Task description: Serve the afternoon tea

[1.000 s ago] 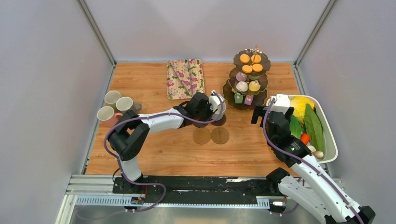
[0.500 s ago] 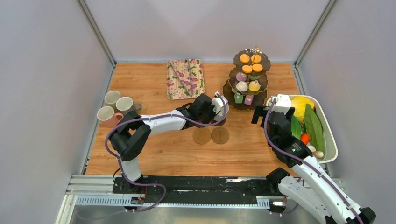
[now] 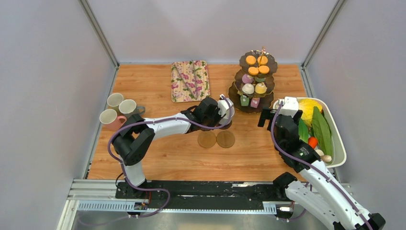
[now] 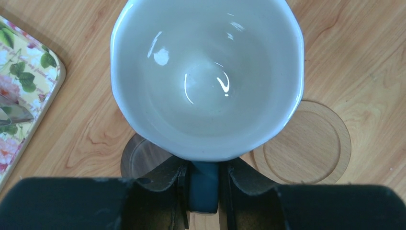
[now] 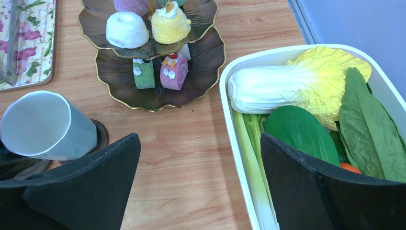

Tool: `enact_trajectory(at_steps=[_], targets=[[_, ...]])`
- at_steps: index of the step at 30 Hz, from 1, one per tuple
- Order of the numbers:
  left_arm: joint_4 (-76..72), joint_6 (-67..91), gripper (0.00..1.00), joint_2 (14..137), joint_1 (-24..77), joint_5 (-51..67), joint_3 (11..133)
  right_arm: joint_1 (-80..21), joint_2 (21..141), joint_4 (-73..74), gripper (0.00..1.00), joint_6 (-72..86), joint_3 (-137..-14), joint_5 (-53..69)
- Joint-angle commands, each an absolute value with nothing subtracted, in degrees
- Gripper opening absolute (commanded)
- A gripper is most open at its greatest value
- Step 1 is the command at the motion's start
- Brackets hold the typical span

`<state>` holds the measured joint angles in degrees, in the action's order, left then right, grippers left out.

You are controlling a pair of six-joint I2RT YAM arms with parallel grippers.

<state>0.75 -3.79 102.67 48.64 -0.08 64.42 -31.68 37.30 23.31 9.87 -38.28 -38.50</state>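
Note:
My left gripper is to set the pale blue mug on the dark round coaster (image 3: 223,122) nearest the three-level stand. Next, I let go of the mug there.
My left gripper (image 4: 205,184) is shut on the dark handle of a pale mug (image 4: 206,76). The mug tilts over a dark round coaster (image 4: 139,155); in the top view the mug (image 3: 225,110) is just left of the stand. The dark scalloped three-tier stand (image 3: 253,81) holds orange cakes (image 3: 256,64) on top, purple, white and yellow ones in the middle, and green and pink ones (image 5: 155,73) at the bottom. Three more mugs (image 3: 119,108) stand at the far left. My right gripper (image 5: 201,191) is open and empty, high over the table between the mug (image 5: 48,125) and the white tub.
Two light wooden coasters (image 3: 216,139) lie side by side in front of the held mug. A floral tray (image 3: 190,80) with tongs lies at the back. A white tub (image 3: 341,153) of vegetables stands at the right edge, close to my right arm.
My left gripper has carried the mug a little to the right, toward the stand, over the dark coaster. In the last half second it barely moved. The right arm is still.

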Motion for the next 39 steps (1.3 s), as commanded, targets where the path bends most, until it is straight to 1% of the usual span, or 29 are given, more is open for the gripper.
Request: enact_trajectory(at_steps=[1,7,12,15,17,19,22,28,39], targets=[[-4.42,-2.43,0.33,101.32,49.11,0.18,65.42,-31.47,36.59,21.63,1.00,8.97,-38.58,-38.44],[-4.36,-1.76,0.43,101.12,49.18,0.17,64.95,-31.47,36.65,21.55,1.00,8.96,-38.58,-38.35],[-4.56,-1.20,0.44,100.42,49.17,-1.40,64.20,-31.48,36.65,21.50,1.00,9.05,-38.58,-38.20],[-4.29,-0.96,0.48,99.62,49.23,-1.57,63.68,-31.47,36.60,21.42,1.00,9.05,-38.58,-38.17],[-4.12,-0.68,0.48,99.05,49.27,-1.62,63.30,-31.47,36.49,21.40,1.00,9.05,-38.58,-38.10],[-3.93,-0.48,0.45,98.50,49.37,-1.66,62.91,-31.53,36.36,21.35,1.00,9.05,-38.58,-38.12],[-3.43,-0.41,0.36,97.70,49.44,-1.60,62.29,-31.52,36.35,21.31,1.00,9.06,-38.58,-37.97],[-3.13,-0.43,0.29,96.64,49.77,-1.49,61.23,-31.47,36.23,21.26,1.00,9.14,-38.58,-37.79],[-2.73,1.81,0.25,95.97,50.26,-1.49,60.82,-31.47,36.14,21.13,1.00,9.23,-38.58,-37.49]])
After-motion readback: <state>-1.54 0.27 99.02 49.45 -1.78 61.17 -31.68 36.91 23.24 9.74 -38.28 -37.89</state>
